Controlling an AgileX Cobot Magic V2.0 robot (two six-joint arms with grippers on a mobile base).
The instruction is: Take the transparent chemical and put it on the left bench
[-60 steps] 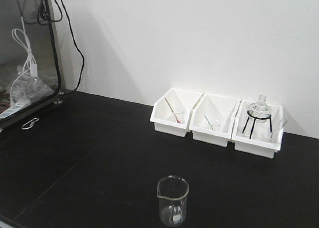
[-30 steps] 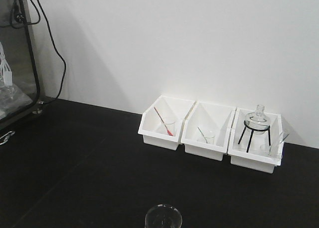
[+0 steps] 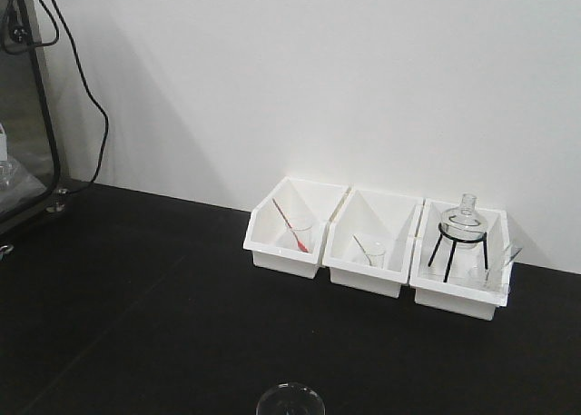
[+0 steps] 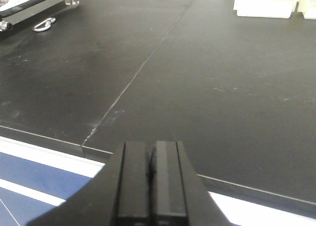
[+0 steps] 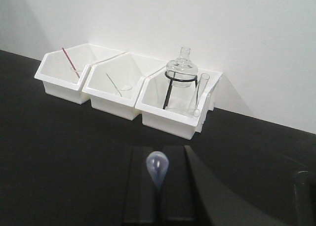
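Note:
The robot's right gripper will release the translucent rod in the large empty beaker, so that it leans on its rim (image 3: 261, 407).
The transparent chemical (image 3: 487, 273), a small clear beaker with a translucent pipette leaning in it, stands in the rightmost white bin beside a round flask on a black tripod (image 3: 465, 229). In the right wrist view the transparent chemical (image 5: 193, 105) is at that bin's right front. My right gripper (image 5: 158, 154) hangs short of the bins, shut, with a translucent rod (image 5: 157, 165) pinched at its tips. My left gripper (image 4: 151, 146) is shut on nothing, low over the front edge of the left bench (image 4: 222, 63). The left bench (image 3: 136, 288) is a wide black top against a white wall.
Three white bins (image 3: 372, 247) stand in a row against the wall; the left holds a beaker with a red stick (image 3: 295, 233), the middle one with a green stick (image 3: 370, 250). A large empty beaker (image 3: 290, 400) shows its rim at the bottom edge. A dark cabinet (image 3: 23, 143) with cables stands far left.
The front view has shifted: the bins moved left and slightly down, the cabinet slid toward the left edge, and the large beaker dropped until only its rim shows.

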